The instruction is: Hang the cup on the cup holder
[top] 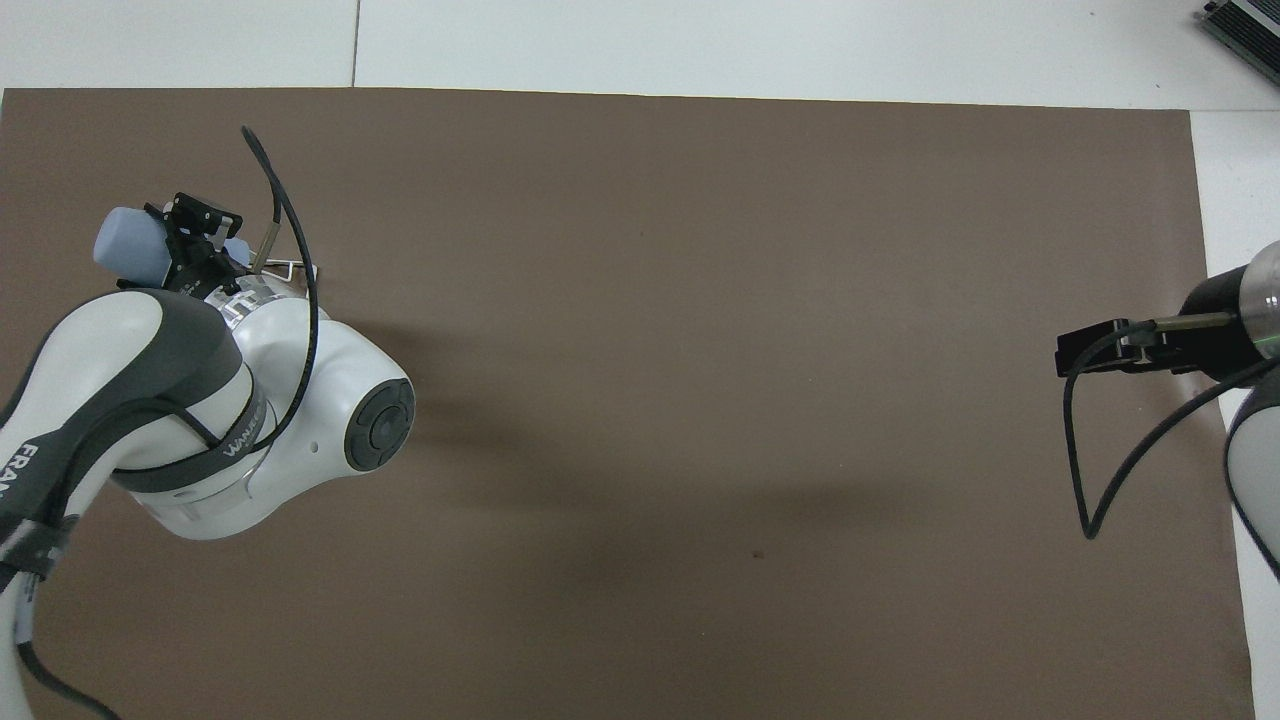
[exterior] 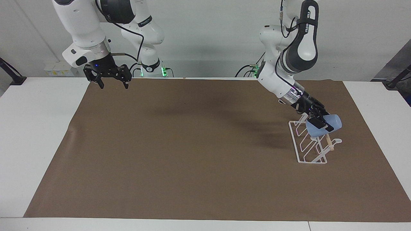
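Next, my left gripper lets go of the light-blue cup on the cup holder (top: 266, 281), by the holder's white wire corner beside the arm's wrist.
The light-blue cup (exterior: 332, 123) is tilted on its side in my left gripper (exterior: 318, 124), which is shut on it over the end of the cup holder farthest from the robots. The cup holder (exterior: 306, 150) is a white wire rack with a wooden dowel (exterior: 328, 141), standing on the brown mat toward the left arm's end. Whether the cup sits over a prong I cannot tell. In the overhead view the cup (top: 122, 244) shows past the left gripper (top: 196, 240), and the arm hides most of the rack. My right gripper (exterior: 113, 84) is open and empty, raised over the mat's edge at the right arm's end.
A brown mat (exterior: 192, 154) covers most of the white table (exterior: 38, 128). The right gripper's body (top: 1090, 352) and its looping cable (top: 1075, 440) show at the right arm's end of the mat.
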